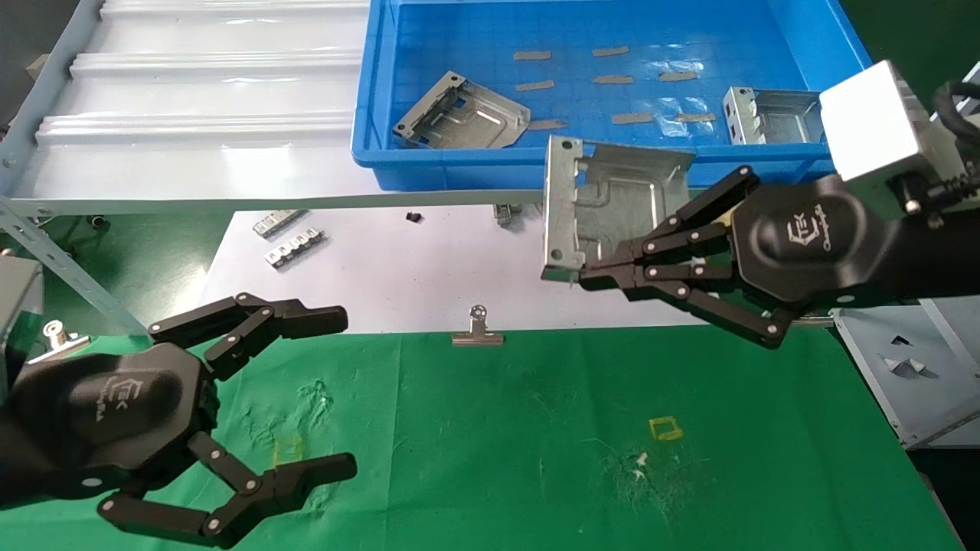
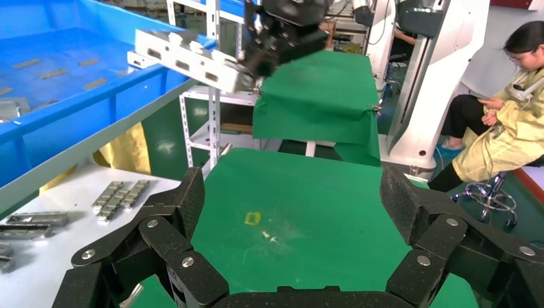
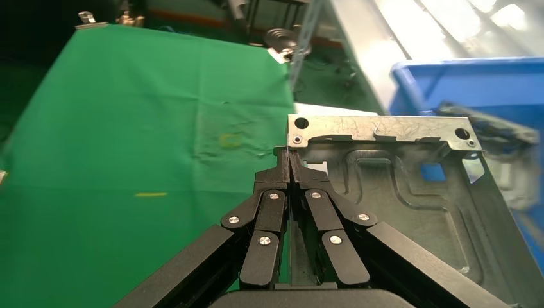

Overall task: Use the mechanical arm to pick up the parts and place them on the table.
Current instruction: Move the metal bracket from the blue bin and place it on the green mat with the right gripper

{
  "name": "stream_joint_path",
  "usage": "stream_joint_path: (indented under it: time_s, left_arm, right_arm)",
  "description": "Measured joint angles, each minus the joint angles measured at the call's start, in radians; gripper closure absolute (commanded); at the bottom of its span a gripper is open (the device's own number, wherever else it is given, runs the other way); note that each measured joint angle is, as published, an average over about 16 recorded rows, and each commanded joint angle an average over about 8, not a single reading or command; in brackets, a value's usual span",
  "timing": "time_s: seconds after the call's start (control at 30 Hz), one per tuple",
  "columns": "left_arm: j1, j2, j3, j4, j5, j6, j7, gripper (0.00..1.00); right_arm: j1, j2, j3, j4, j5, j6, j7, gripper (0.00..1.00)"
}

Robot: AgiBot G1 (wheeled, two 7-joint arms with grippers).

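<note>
My right gripper will put the silvery metal part down over the yellow square mark (image 1: 668, 412) by the worn patch of the cloth.
My right gripper (image 1: 593, 277) is shut on the edge of a silvery stamped metal part (image 1: 612, 203) and holds it in the air, just in front of the blue bin (image 1: 429, 164), above the white sheet. In the right wrist view the closed fingertips (image 3: 290, 160) pinch the part (image 3: 410, 186) near its holed flange. Two more parts lie in the bin: one at the left (image 1: 462, 113) and one at the right (image 1: 769, 115). The green-cloth table (image 1: 536, 444) lies below. My left gripper (image 1: 337, 394) is open and empty, high over the table's left; its view shows the held part (image 2: 186, 61) far off.
A white sheet (image 1: 398, 268) lies behind the green cloth, with small ridged metal strips (image 1: 295, 246) and a binder clip (image 1: 478, 330) at its front edge. A pale grey ribbed shelf (image 1: 207, 115) stands at the back left. Yellow square marks (image 1: 664, 428) are on the cloth.
</note>
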Motion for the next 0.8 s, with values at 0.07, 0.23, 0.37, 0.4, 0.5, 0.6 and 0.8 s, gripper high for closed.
stream_joint_path:
  time_s: [0.07,0.23,0.37,0.4,0.5,0.6,0.8]
  left_arm:
    - [0.000,0.000,0.000,0.000,0.000,0.000,0.000,0.00]
    - [0.000,0.000,0.000,0.000,0.000,0.000,0.000,0.00]
    - [0.000,0.000,0.000,0.000,0.000,0.000,0.000,0.00]
    - [0.000,0.000,0.000,0.000,0.000,0.000,0.000,0.00]
    - [0.000,0.000,0.000,0.000,0.000,0.000,0.000,0.00]
    - [0.000,0.000,0.000,0.000,0.000,0.000,0.000,0.00]
    - [0.000,0.000,0.000,0.000,0.000,0.000,0.000,0.00]
  right_arm:
    - [-0.006,0.012,-0.031,0.020,0.006,0.001,-0.004,1.00]
    - [-0.025,0.023,-0.119,0.049,-0.012,0.003,-0.034,1.00]
    - [-0.048,0.011,-0.199,0.040,-0.059,0.006,-0.081,1.00]
    - [-0.054,0.004,-0.220,0.033,-0.076,0.006,-0.098,1.00]
    - [-0.071,-0.023,-0.278,-0.004,-0.127,0.010,-0.156,1.00]
    - [-0.088,-0.058,-0.327,-0.062,-0.172,0.014,-0.223,1.00]
    - [-0.112,-0.138,-0.389,-0.211,-0.233,0.026,-0.369,1.00]
